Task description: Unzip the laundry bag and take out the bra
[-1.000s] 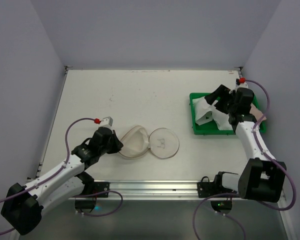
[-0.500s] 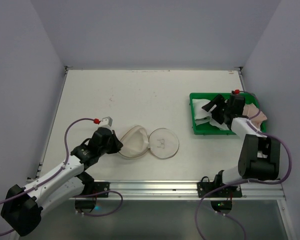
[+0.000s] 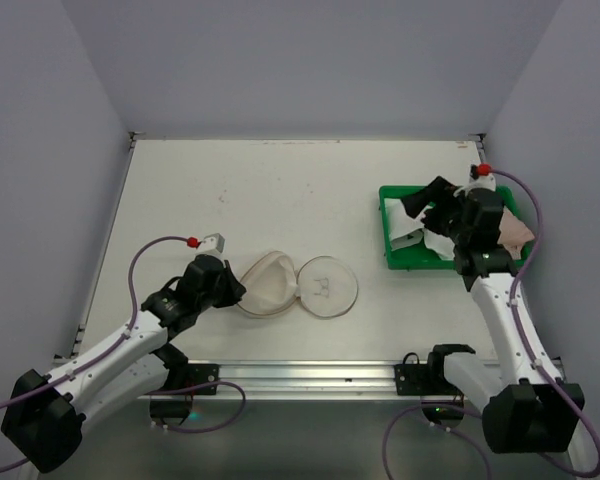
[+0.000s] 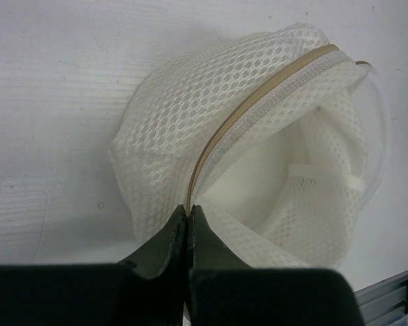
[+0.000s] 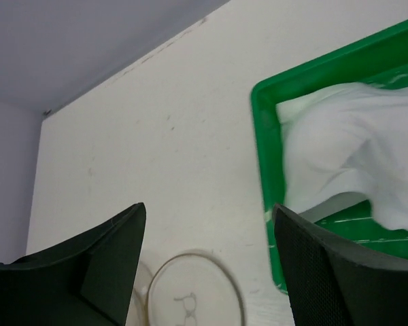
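I will next move my right gripper to the outer edge (image 3: 357,289) (image 5: 242,310) of the laundry bag's flat lid, on the side toward the green tray, and close it there.
The laundry bag (image 3: 268,283) lies unzipped near the table's front, a round white mesh pouch with a beige zip rim (image 4: 258,102). Its flat lid with the black sketch (image 3: 325,285) is folded out to the right and also shows in the right wrist view (image 5: 194,292). My left gripper (image 3: 232,290) is shut on the bag's zip rim (image 4: 189,209) at its left side. The inside that shows is only white mesh. My right gripper (image 3: 428,206) is open and empty (image 5: 209,207), above the left part of the green tray (image 3: 390,262). A white garment (image 5: 347,149) lies in the tray.
A beige-pink cloth (image 3: 516,232) lies at the tray's right end, beside the right wall. The green tray stands at the table's right side. The left arm's cable with a red plug (image 3: 192,241) hangs above the table near the bag.
My right gripper dipped down over the tray and rose again; the white garment that hung at its fingers now lies in the tray. The left gripper and the bag have not moved.
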